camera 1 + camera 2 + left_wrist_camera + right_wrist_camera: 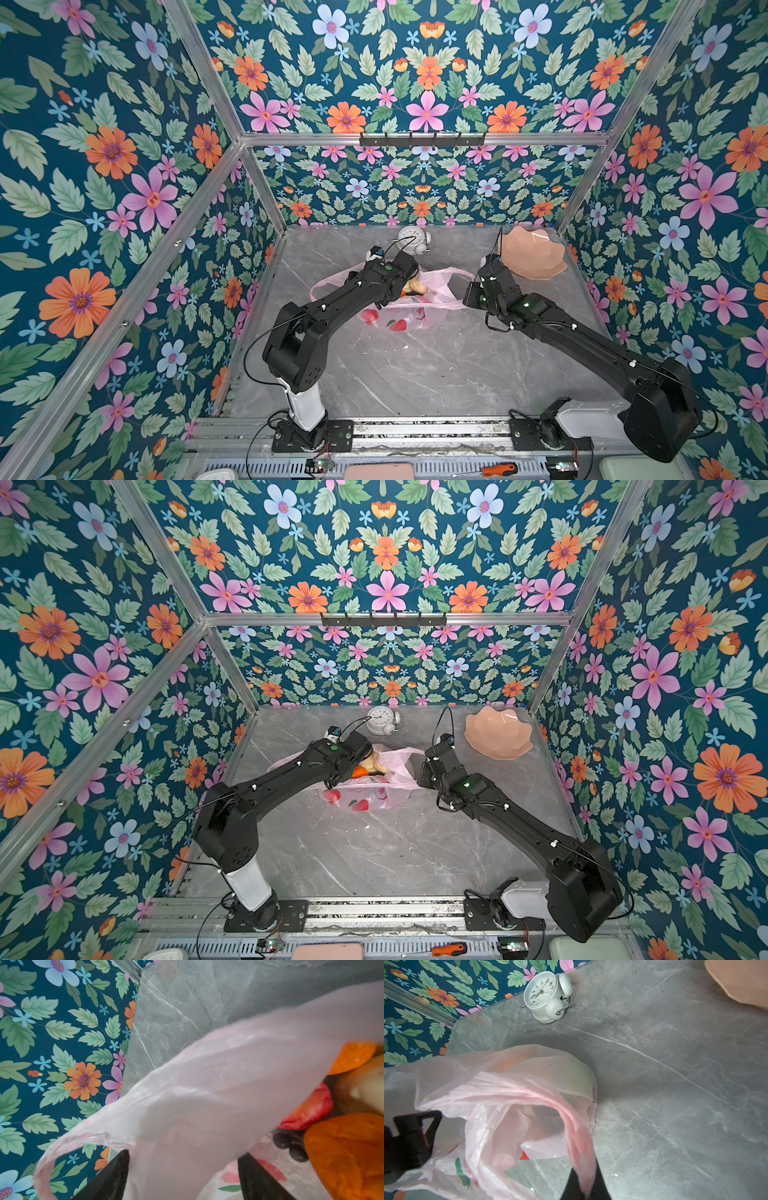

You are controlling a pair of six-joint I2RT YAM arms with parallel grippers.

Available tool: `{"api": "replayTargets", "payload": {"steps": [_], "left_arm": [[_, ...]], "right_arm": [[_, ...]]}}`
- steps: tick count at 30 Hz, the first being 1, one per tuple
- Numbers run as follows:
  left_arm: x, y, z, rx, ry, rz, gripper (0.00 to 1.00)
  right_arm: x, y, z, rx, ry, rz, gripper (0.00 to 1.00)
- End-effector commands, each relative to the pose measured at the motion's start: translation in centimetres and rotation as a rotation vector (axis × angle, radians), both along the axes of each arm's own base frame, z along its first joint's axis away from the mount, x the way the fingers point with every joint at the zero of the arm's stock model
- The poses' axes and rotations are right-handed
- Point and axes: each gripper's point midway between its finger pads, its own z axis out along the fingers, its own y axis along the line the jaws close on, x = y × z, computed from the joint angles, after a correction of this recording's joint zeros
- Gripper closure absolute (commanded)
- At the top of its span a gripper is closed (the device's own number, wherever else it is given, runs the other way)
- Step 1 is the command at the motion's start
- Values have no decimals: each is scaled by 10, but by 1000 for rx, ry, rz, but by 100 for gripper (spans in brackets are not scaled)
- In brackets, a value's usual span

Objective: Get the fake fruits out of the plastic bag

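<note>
The bag's handle will come out of my right gripper when I let go of it in the air (pixel 485 280) above the grey table, at the right side of the pink plastic bag.
The pink plastic bag (pixel 419 318) (pixel 374 798) sits mid-table with its mouth up. Fake fruits show in the mouth: an orange (pixel 359 772) and a cream fruit (pixel 415 286). The left wrist view looks in at two oranges (pixel 349 1157), a red apple (pixel 309 1109), dark grapes (pixel 291 1145) and a pale fruit (pixel 365 1084). My left gripper (pixel 186 1155) is open at the bag's mouth (pixel 395 282), one finger inside and one outside the bag wall (pixel 228 1084). My right gripper (pixel 583 1186) (pixel 471 295) is shut on the bag's right handle (pixel 577 1142), pulling it taut.
A white alarm clock (pixel 413 240) (pixel 548 997) lies at the back behind the bag. A peach scalloped dish (pixel 534 253) (pixel 741 982) stands at the back right, close to my right wrist. Floral walls close in three sides. An orange screwdriver (pixel 496 469) lies below the front rail.
</note>
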Motion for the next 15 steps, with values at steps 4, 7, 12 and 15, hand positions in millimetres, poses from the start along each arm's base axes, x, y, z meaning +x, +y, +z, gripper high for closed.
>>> {"api": "replayTargets", "payload": {"steps": [4, 7, 12, 15], "left_arm": [[25, 17, -7, -30, -57, 55, 27], [34, 33, 0, -141, -120, 96, 53], [45, 50, -9, -525, -158, 98, 94], [45, 28, -5, -621, -152, 7, 100]], "right_arm": [[0, -9, 2, -32, -16, -29, 100], [4, -17, -5, -38, -3, -43, 100], [13, -44, -26, -45, 39, -102, 100], [14, -44, -30, -46, 55, -98, 100]]}}
